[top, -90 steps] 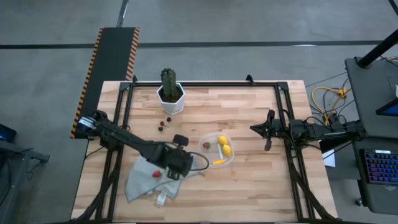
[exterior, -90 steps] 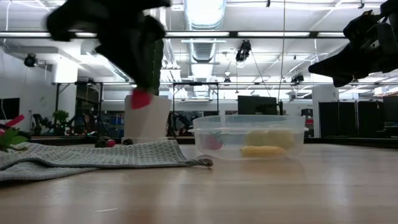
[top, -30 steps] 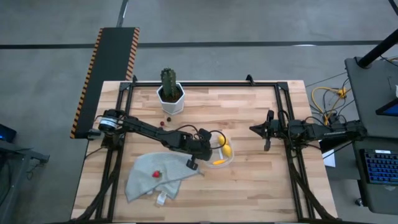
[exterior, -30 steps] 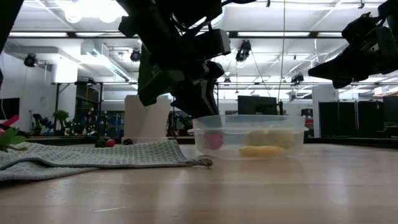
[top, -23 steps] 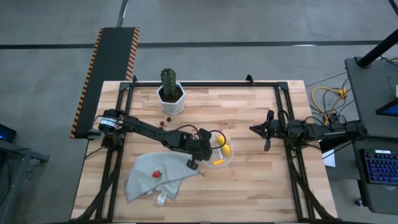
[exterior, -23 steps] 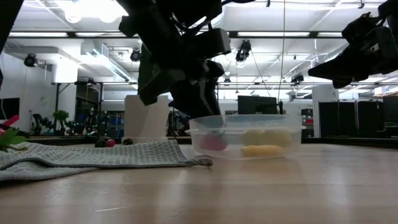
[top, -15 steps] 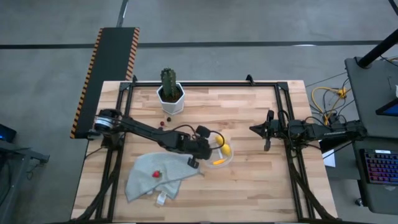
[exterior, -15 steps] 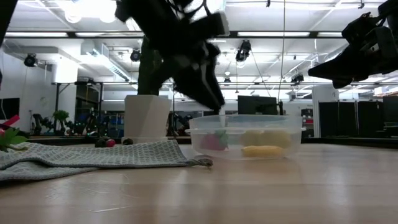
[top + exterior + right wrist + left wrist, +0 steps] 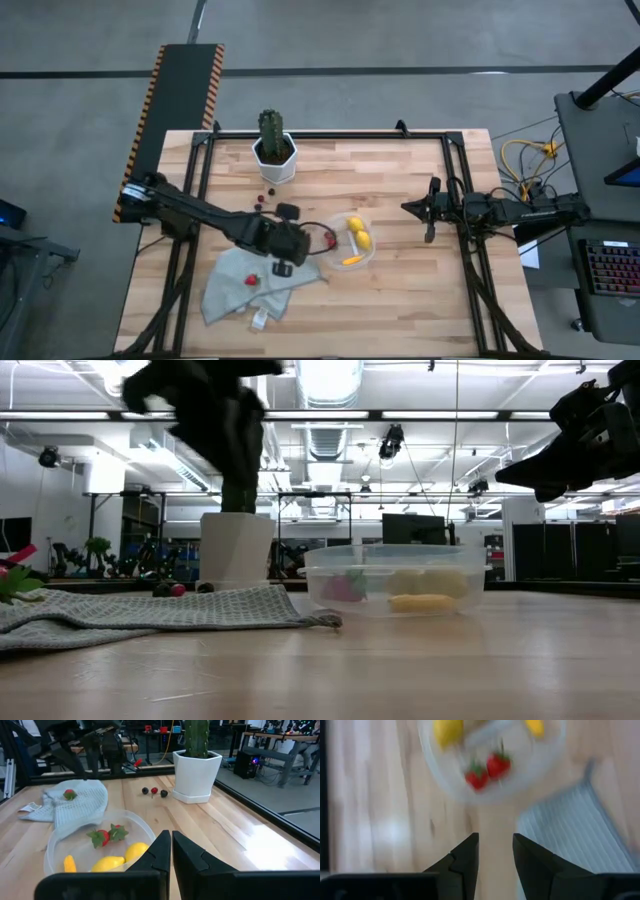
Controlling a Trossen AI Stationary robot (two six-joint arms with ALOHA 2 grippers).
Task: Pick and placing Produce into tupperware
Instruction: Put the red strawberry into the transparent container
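Observation:
A strawberry is on the grey cloth. Next, my left gripper goes to it and closes on the strawberry's green stem (image 9: 257,278).
The clear tupperware tub (image 9: 352,241) (image 9: 95,847) stands on the table and holds two strawberries (image 9: 487,770) (image 9: 107,835), two lemons (image 9: 125,857) and an orange-yellow piece (image 9: 69,864). One more strawberry (image 9: 250,281) (image 9: 69,795) lies on a grey cloth (image 9: 245,285). Three small dark berries (image 9: 154,791) (image 9: 260,203) sit by the white cactus pot (image 9: 273,155). My left gripper (image 9: 303,242) (image 9: 496,851) hovers open and empty just left of the tub, raised off the table (image 9: 215,415). My right gripper (image 9: 430,215) (image 9: 171,851) waits shut near the table's right side.
The cactus in its white hexagonal pot (image 9: 197,767) stands near the far edge. The cloth (image 9: 150,612) spreads over the near-left part, its edge next to the tub (image 9: 400,580). Bare wood (image 9: 400,170) lies between the tub and the right arm.
My left gripper has drawn back out of the tub toward the table's left and risen. The strawberry it carried in stays in the tub beside the first one. The right arm has kept still.

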